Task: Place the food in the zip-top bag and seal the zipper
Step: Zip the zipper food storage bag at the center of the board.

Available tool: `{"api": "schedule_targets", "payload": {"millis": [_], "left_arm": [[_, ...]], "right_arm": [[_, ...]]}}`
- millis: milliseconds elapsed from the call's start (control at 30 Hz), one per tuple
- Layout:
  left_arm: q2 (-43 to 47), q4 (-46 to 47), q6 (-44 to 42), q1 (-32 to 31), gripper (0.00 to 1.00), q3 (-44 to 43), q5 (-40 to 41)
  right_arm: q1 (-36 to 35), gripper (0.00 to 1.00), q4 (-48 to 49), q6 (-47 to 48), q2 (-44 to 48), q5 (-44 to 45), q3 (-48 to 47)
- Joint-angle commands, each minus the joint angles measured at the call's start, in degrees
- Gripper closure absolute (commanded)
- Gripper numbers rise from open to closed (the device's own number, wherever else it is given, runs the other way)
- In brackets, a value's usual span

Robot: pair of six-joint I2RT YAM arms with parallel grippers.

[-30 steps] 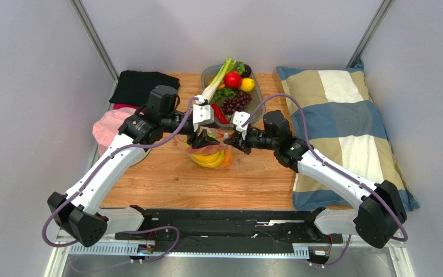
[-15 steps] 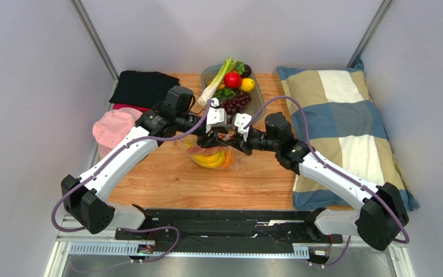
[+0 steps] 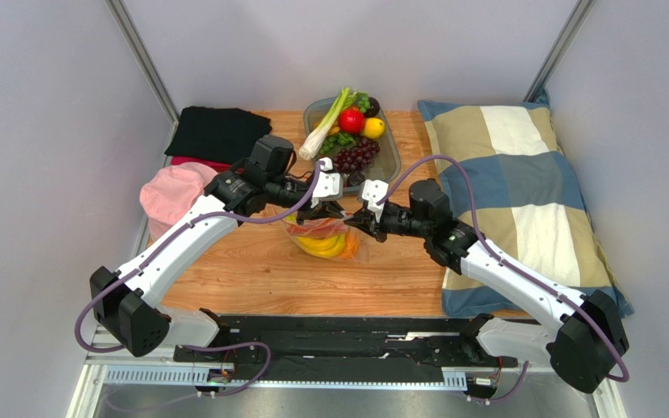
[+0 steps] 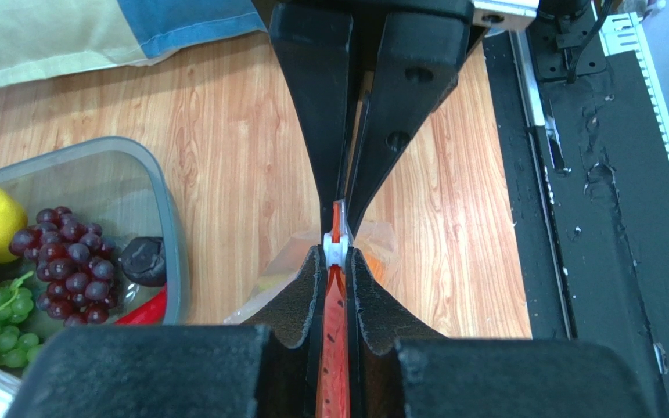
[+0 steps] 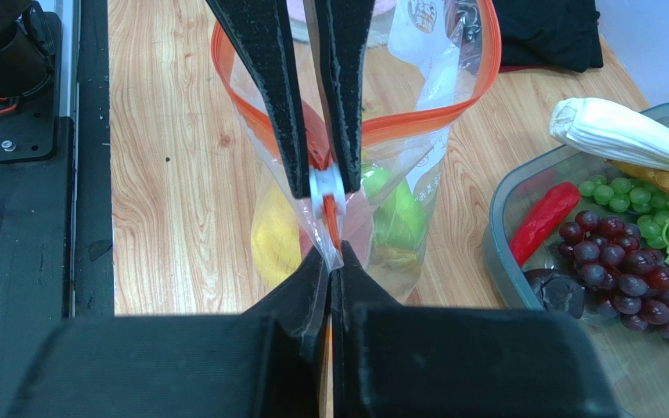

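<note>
The robot's right gripper pinches just the bag's corner by the white slider, so it should open and pinch the orange zipper's end (image 5: 332,219) before the left gripper pulls.
The zip-top bag (image 3: 325,239) hangs over the wooden table between my two grippers, its mouth partly open in a loop (image 5: 478,74). Food shows through the plastic: a yellow banana (image 5: 275,235) and a green apple (image 5: 395,213). My left gripper (image 4: 335,254) is shut on the orange-red zipper (image 4: 334,348), fingertips right at the white slider (image 4: 335,247). My right gripper (image 5: 333,254) faces it and is shut on the bag's edge at the zipper's end. In the top view the left gripper (image 3: 327,212) and right gripper (image 3: 353,220) nearly meet above the bag.
A grey tray (image 3: 392,161) with grapes, a tomato, a lemon and a leek stands behind the bag. A checked pillow (image 3: 512,192) lies at the right. A pink cap (image 3: 168,192) and black cloth (image 3: 216,131) lie at the left. Black rails (image 3: 338,335) run along the near edge.
My left gripper has moved right toward the right gripper and closed on the zipper by the slider. The right gripper has drawn slightly right and nearer, still holding the bag.
</note>
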State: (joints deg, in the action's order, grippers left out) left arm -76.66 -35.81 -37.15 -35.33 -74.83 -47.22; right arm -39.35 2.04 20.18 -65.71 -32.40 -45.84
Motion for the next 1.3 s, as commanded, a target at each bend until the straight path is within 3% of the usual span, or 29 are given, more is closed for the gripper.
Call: {"api": "schedule_targets", "payload": {"millis": [0,167,233,267,300,500,567,600,700,767,967,1067,1100,1133,1267], "left_arm": [[2.48,-4.52,-4.25,1.14,0.96,0.56,2.83],[3.62,-5.23,-4.60,2.02,0.98,0.83,2.84],[3.80,-5.06,-4.34,1.93,1.00,0.56,0.91],[3.63,-4.71,-3.03,1.85,1.00,-0.05,0.29],[3.37,-4.01,-2.15,1.76,1.00,-0.40,-0.23],[2.04,-6.38,-4.51,1.85,1.00,-2.08,1.60],[2.39,-6.20,-4.60,1.76,1.00,-1.73,1.17],[2.31,-5.94,-4.08,1.76,1.00,-1.90,0.38],[1.43,-5.58,-2.85,1.50,1.00,-2.69,-0.33],[0.73,-5.23,-2.23,1.14,1.00,-3.31,-0.33],[0.11,-4.00,-1.00,0.88,1.00,-3.75,-0.42],[0.02,-3.91,-0.82,0.79,1.00,-3.66,-0.24],[0.02,-3.91,-0.65,0.70,1.00,-3.57,0.28],[0.11,-4.00,-0.73,0.79,1.00,-3.31,0.64],[1.43,-5.14,-2.14,1.14,1.00,-1.29,3.45]], "right_arm": [[1.12,1.00,3.14,0.21,3.66,0.32,0.84],[1.91,1.00,0.34,0.38,4.45,-0.46,0.67],[1.82,0.87,-1.07,-0.14,4.19,-1.96,-0.12],[1.74,0.89,-1.16,-0.67,3.67,-2.31,-0.90],[1.65,1.00,-1.16,-0.76,3.40,-2.14,-1.17],[1.91,0.98,-0.19,0.64,4.54,-1.35,-0.55],[1.83,0.77,-4.22,0.47,4.19,-1.96,-2.05],[1.82,0.54,-4.68,-0.31,4.19,-2.40,-2.84],[1.82,0.41,-3.89,-1.11,4.10,-3.45,-3.72],[1.39,0.40,-4.24,-1.11,2.96,-3.89,-5.56],[1.03,0.50,-5.30,-0.41,-0.47,-5.83,-9.09],[0.60,0.67,-6.34,1.78,-1.87,-6.18,-10.31],[0.59,0.87,-7.05,2.66,-2.14,-6.09,-10.75],[0.68,0.97,-8.27,3.19,-2.31,-5.66,-11.02],[0.86,1.00,-10.21,5.73,-0.30,-3.20,-10.32]]}}
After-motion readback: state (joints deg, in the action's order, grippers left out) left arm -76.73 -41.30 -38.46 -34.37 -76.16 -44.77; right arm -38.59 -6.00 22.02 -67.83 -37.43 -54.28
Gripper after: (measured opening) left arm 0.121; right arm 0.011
